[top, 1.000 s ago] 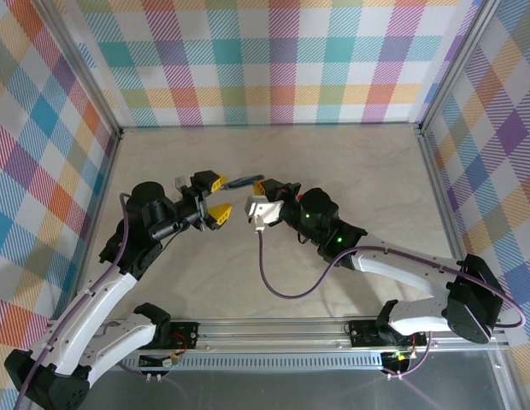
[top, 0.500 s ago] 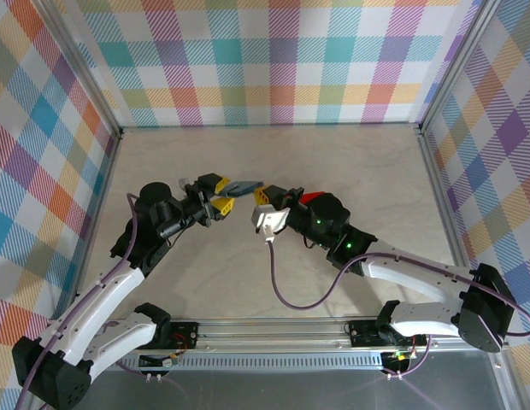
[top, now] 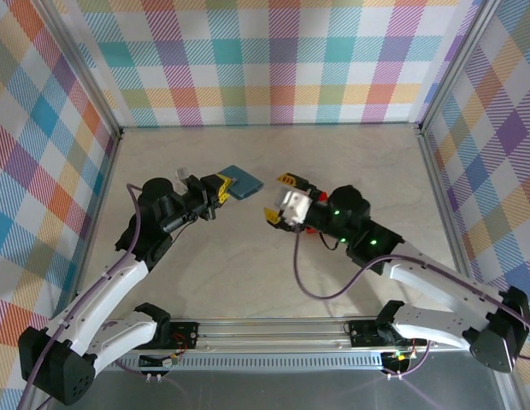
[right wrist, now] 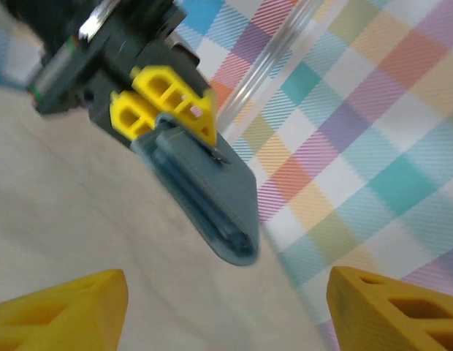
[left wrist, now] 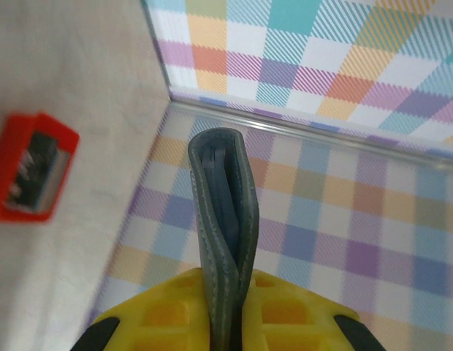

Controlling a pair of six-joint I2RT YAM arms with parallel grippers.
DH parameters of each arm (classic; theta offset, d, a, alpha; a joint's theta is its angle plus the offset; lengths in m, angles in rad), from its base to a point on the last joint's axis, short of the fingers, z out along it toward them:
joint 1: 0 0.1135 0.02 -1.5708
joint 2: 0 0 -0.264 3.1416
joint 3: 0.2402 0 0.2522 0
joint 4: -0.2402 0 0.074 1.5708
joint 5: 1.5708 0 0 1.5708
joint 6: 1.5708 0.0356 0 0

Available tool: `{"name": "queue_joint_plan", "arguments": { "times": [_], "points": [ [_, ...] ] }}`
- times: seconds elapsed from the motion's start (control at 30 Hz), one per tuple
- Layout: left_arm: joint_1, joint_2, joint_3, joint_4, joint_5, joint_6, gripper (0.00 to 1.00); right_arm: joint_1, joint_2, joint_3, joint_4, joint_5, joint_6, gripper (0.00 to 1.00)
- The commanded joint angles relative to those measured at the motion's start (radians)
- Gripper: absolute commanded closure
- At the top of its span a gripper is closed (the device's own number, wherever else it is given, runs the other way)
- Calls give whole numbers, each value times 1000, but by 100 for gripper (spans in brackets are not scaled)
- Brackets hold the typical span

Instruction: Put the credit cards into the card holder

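The open side of the card holder is pinched by my left gripper, so next my right gripper grabs the card holder's far end (top: 255, 187) while my left gripper regrips clear of the card holder's opening.
The blue card holder (top: 242, 181) is folded and held above the table by my left gripper (top: 220, 187), which is shut on its near edge. In the left wrist view the card holder (left wrist: 225, 212) stands edge-on between the yellow fingers (left wrist: 157, 314). My right gripper (top: 279, 197) stands open a short way to the right, apart from the holder. In the right wrist view the card holder (right wrist: 212, 194) hangs beyond that gripper's spread fingertips (right wrist: 66, 307). Grey credit cards (left wrist: 38, 162) lie in a small red tray.
The red tray (left wrist: 14, 197) rests on the pale table to the right of the holder, partly under my right arm. Plaid walls (top: 273, 60) close in the back and both sides. A metal rail (top: 273, 329) runs along the near edge.
My right gripper opened, let go of the card holder and drew back to the right. My left gripper closed on the holder and now carries it alone.
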Motion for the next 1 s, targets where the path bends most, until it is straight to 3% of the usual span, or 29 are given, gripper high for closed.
{"name": "queue_joint_plan", "arguments": {
  "times": [0.0, 0.2, 0.33, 0.5, 0.6, 0.8, 0.97],
  "points": [
    [25, 0, 76, 78, 16, 355, 96, -89, -29, 46, -155, -301, 413, 27],
    [31, 64, 168, 109, 243, 714, 94, -295, 72, 130, -163, -624, 914, 31],
    [31, 78, 173, 147, 353, 832, 95, -365, 161, 179, -122, -760, 1150, 35],
    [31, 105, 186, 150, 465, 885, 95, -376, 266, 223, -24, -927, 1327, 38],
    [31, 123, 181, 178, 511, 878, 95, -374, 293, 220, 57, -977, 1378, 39],
    [28, 169, 156, 315, 607, 794, 95, -359, 328, 260, 16, -1018, 1337, 42],
    [27, 193, 151, 332, 633, 791, 95, -345, 336, 270, 17, -1029, 1327, 48]
  ]
}}
